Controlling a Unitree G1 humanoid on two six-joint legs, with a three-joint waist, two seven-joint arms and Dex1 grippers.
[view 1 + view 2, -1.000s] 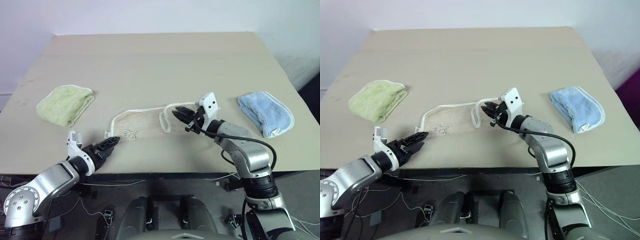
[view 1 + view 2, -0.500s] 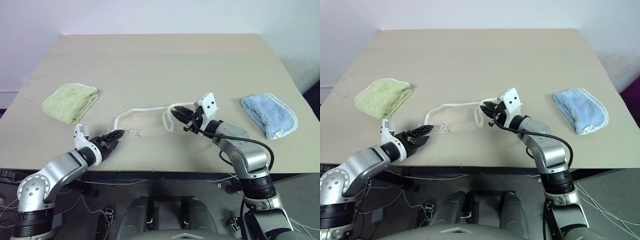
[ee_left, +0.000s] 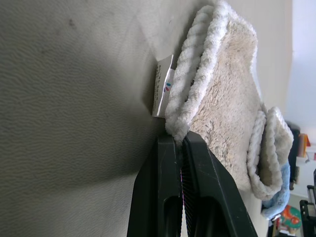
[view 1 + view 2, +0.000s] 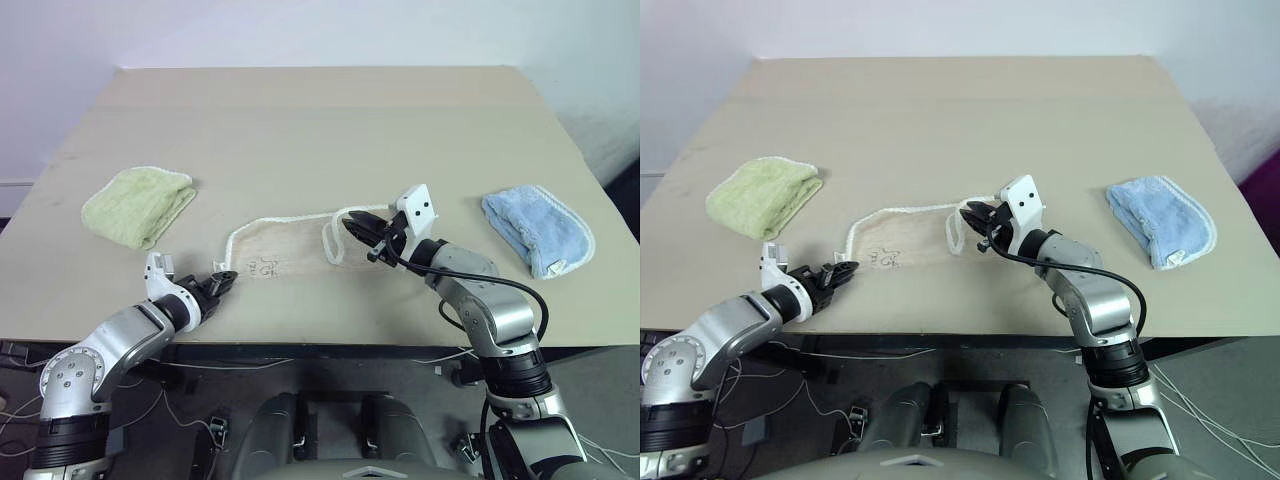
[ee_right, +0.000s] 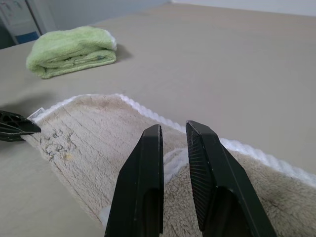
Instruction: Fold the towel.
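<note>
Next, my left gripper lets go of the towel's tagged end on top of the curled-over end at my right gripper (image 4: 390,238).
The towel (image 4: 290,243) is a tan cloth with white corded edging, lying near the table's front edge, with a small white tag (image 3: 163,88) at its near-left corner. My left gripper (image 4: 226,276) sits low at that corner. In the left wrist view its fingers (image 3: 197,163) are pressed together on the corded edge. My right gripper (image 4: 352,226) hovers above the towel's folded-over right end. Its fingers stand nearly shut, with nothing between them.
A folded light-green towel (image 4: 138,203) lies at the left of the tan table (image 4: 320,120). At the right rests a folded light-blue towel (image 4: 538,228). The table's front edge runs just below both grippers.
My left gripper's fingers, open before, have closed at the towel's near-left corner. The right gripper and its end of the towel have kept still. The camera shifted a little.
</note>
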